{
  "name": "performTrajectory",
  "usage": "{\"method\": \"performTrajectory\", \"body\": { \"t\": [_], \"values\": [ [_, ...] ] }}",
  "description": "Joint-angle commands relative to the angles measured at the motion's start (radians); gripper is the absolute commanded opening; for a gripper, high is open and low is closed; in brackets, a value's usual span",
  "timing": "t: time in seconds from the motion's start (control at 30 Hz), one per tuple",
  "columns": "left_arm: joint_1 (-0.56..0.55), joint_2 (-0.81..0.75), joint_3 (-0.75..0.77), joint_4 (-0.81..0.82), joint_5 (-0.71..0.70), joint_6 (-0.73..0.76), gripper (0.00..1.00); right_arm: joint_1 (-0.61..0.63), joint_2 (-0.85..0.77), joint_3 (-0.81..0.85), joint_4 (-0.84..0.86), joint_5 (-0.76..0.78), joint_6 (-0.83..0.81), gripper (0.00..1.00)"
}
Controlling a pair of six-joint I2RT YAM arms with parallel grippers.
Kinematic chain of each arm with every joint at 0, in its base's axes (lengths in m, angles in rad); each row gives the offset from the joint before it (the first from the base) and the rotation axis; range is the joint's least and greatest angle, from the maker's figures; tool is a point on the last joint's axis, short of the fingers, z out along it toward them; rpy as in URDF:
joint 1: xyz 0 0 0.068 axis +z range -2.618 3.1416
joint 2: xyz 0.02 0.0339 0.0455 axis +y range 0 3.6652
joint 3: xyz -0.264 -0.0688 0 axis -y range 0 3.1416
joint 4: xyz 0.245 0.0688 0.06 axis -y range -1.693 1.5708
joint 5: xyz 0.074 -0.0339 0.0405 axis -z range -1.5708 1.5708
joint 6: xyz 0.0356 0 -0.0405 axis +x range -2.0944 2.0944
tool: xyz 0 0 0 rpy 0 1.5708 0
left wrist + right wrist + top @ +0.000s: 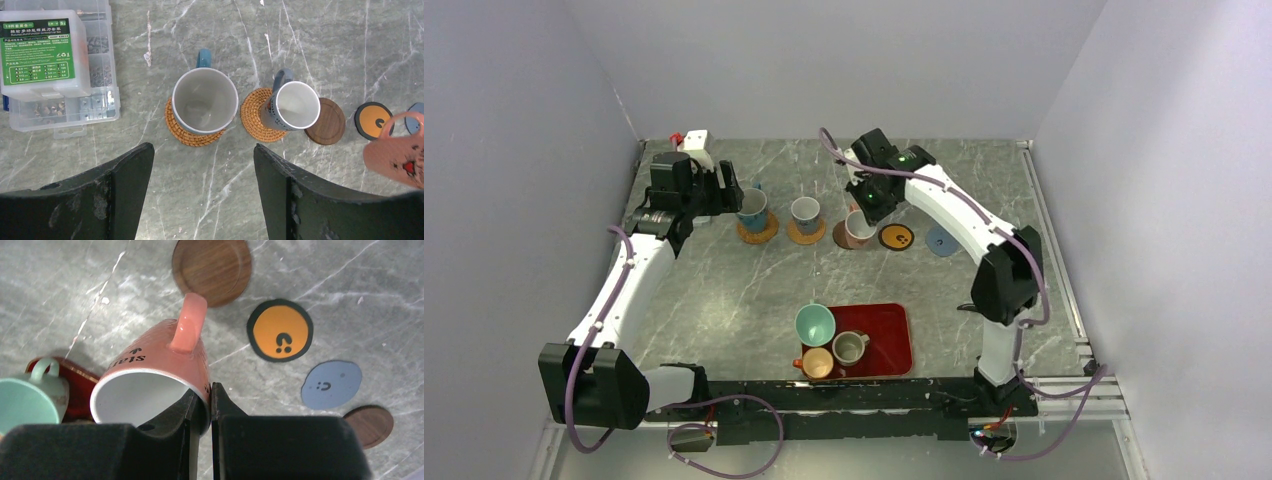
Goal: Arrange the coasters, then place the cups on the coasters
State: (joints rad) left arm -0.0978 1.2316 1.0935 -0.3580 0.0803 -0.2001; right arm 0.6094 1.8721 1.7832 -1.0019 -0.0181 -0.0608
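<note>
Next, my right gripper puts the salmon-pink cup down on the dark brown coaster (pixel 851 233) (pixel 212 272) beside the black-and-orange coaster.
My right gripper (pixel 202 390) is shut on the rim of a salmon-pink cup (pixel 155 367), one finger inside and one outside. The cup hangs tilted above the table beside a dark brown coaster (pixel 211 270). To its right lie a black-and-orange coaster (pixel 280 330), a blue-grey coaster (pixel 331 384) and another brown coaster (pixel 369 425). My left gripper (pixel 204 150) is open just short of a blue cup with a white inside (pixel 205 100) standing on a woven coaster (pixel 192 136). A smaller cup (pixel 292 105) stands on a second woven coaster (pixel 254 120).
A red tray (pixel 889 335) near the front edge holds a teal cup (pixel 815 323), a grey-olive cup (pixel 849 347) and an orange cup (pixel 816 362). A clear plastic parts box (pixel 55 65) lies left of the coaster row, by the left wall.
</note>
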Motion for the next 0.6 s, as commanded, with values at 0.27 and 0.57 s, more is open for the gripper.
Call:
{"method": "performTrajectory", "body": {
  "t": [0.27,0.57],
  "values": [
    [-0.004,-0.022,0.028,0.011,-0.009,0.008,0.79,-0.059,0.184,0.249,-0.016,-0.014,-0.019,0.00],
    [-0.005,-0.022,0.028,0.010,-0.013,0.012,0.79,-0.059,0.268,0.308,-0.012,-0.013,-0.026,0.00]
  ]
}}
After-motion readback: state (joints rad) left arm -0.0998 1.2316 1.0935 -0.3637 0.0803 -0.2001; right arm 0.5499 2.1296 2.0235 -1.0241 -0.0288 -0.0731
